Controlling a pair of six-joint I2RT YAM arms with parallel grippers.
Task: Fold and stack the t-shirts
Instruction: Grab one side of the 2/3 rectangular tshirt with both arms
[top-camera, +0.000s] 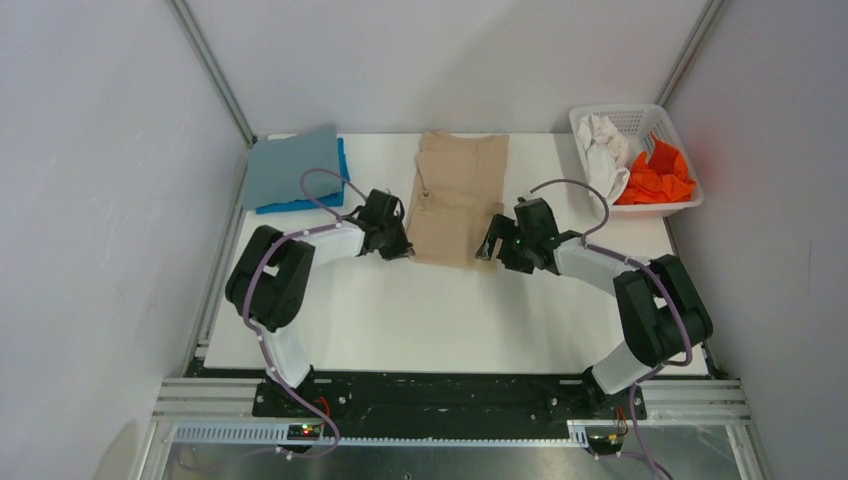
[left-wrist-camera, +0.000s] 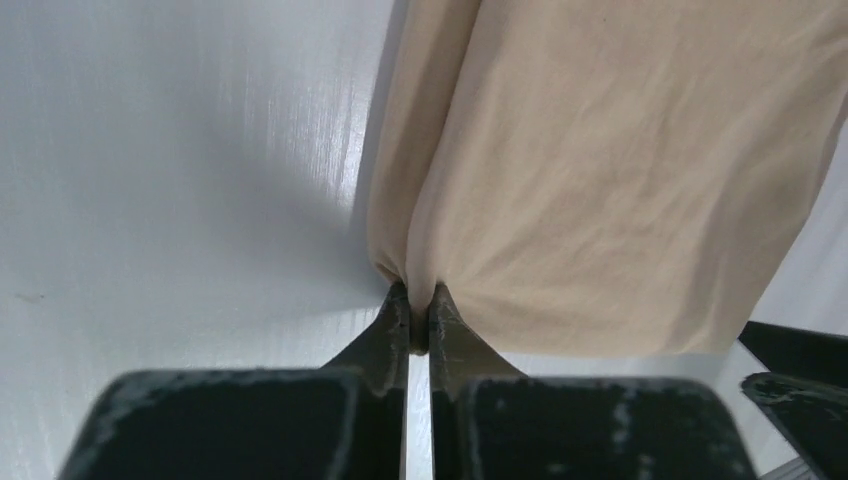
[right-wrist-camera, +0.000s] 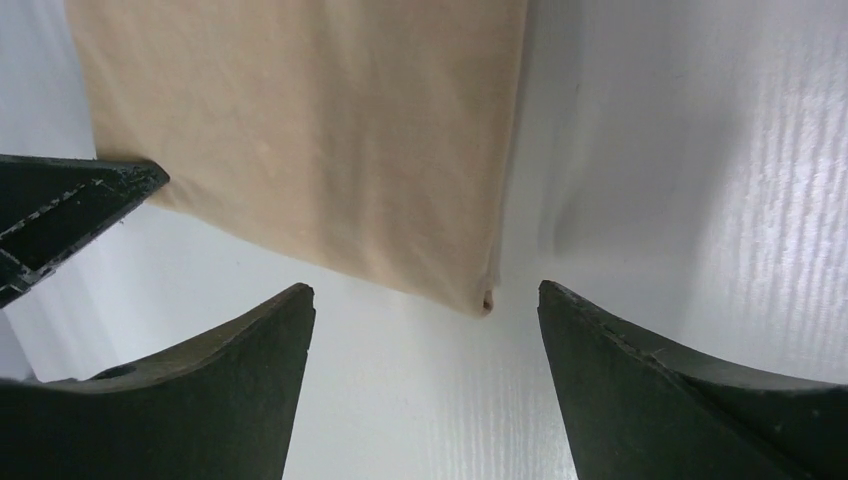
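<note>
Next, my left gripper releases the tan t-shirt's near corner beside the far edge of the shirt (top-camera: 415, 201). The shirt lies in the table's middle.
A tan t-shirt (top-camera: 458, 195) lies folded lengthwise in the middle of the table. My left gripper (top-camera: 402, 248) is shut on its near left corner; the left wrist view shows the tan cloth (left-wrist-camera: 600, 170) pinched between my fingertips (left-wrist-camera: 398, 312). My right gripper (top-camera: 487, 250) is open and empty just short of the shirt's near right corner (right-wrist-camera: 480, 295). A grey-blue shirt (top-camera: 292, 166) lies folded on a bright blue one (top-camera: 300, 205) at the far left. A white shirt (top-camera: 603, 148) and an orange shirt (top-camera: 657, 178) lie crumpled in the basket.
The white lattice basket (top-camera: 645, 117) stands at the far right corner of the white table (top-camera: 440, 320). Grey walls close in the left, right and back. The left gripper's tip shows at the left edge of the right wrist view (right-wrist-camera: 60, 205).
</note>
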